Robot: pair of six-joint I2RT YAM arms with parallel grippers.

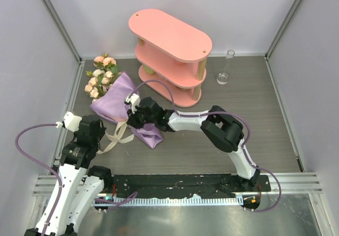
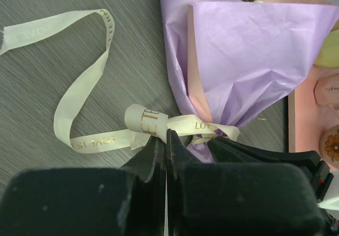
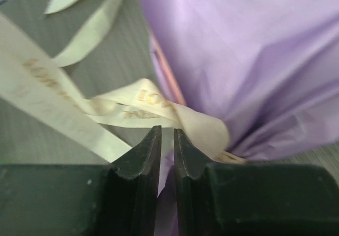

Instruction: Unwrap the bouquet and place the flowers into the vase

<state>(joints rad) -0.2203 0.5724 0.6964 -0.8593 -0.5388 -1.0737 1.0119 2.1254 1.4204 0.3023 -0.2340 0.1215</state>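
The ribbon's loose part is in my left gripper while a piece of ribbon still wraps the cone's narrow end, so that gripper should open and take the ribbon (image 2: 181, 124) close beside the cone.
The bouquet (image 1: 113, 101) lies on the table at the left, its purple paper cone (image 2: 249, 61) pointing towards the arms. The flowers (image 1: 100, 77) stick out of its far end. A cream ribbon (image 2: 90, 82) is tied round the cone's narrow end, with loose tails on the table. My left gripper (image 2: 167, 134) is shut, pinching a ribbon tail away from the knot. My right gripper (image 3: 167, 133) comes in from the right at the same knot, its jaws almost together with ribbon (image 3: 153, 101) and purple paper (image 3: 238, 51) between them. The vase (image 1: 224, 69) stands empty at the back right.
A pink three-tier oval shelf (image 1: 169, 51) stands at the back centre, between bouquet and vase, close to the right arm's reach. Grey walls enclose the table on three sides. Ribbon tails (image 1: 115, 138) trail near the left arm.
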